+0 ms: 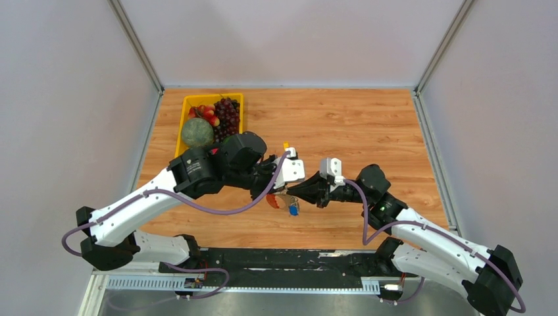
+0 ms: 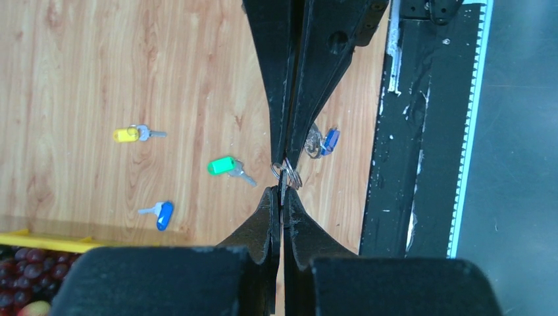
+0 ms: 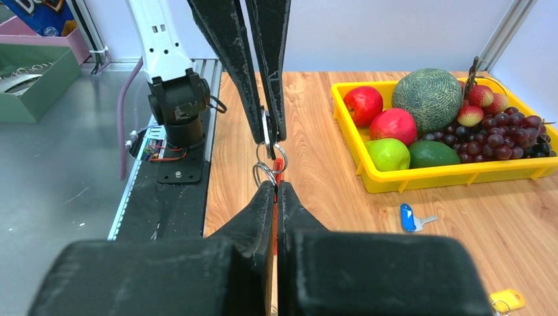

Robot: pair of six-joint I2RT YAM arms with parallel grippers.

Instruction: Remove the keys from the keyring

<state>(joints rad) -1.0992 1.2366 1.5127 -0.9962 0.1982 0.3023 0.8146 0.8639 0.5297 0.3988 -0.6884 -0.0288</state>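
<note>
The silver wire loops bunch at the fingers of the robot's right gripper below the key, so that gripper should open and pinch the wire (image 3: pixel 270 171) under the key's ring.
My two grippers meet tip to tip above the near middle of the table. My right gripper (image 3: pixel 276 184) is shut on the silver wire loops (image 3: pixel 278 172) of the keyring (image 1: pixel 274 200). My left gripper (image 2: pixel 281 191) is shut on a thin flat key seen edge-on, joined to the silver wire loops (image 2: pixel 288 174). A blue key (image 2: pixel 331 140) lies on the table below the grippers. A yellow key (image 2: pixel 125 134), a green key (image 2: pixel 222 165) and another blue key (image 2: pixel 163 214) lie loose on the table. The keyring's orange-red fob hangs below the fingers.
A yellow fruit tray (image 1: pixel 186 102) with a melon, apples and grapes stands at the back left. The black base rail (image 1: pixel 289 260) runs along the near edge. Grey walls close in the table's sides and back.
</note>
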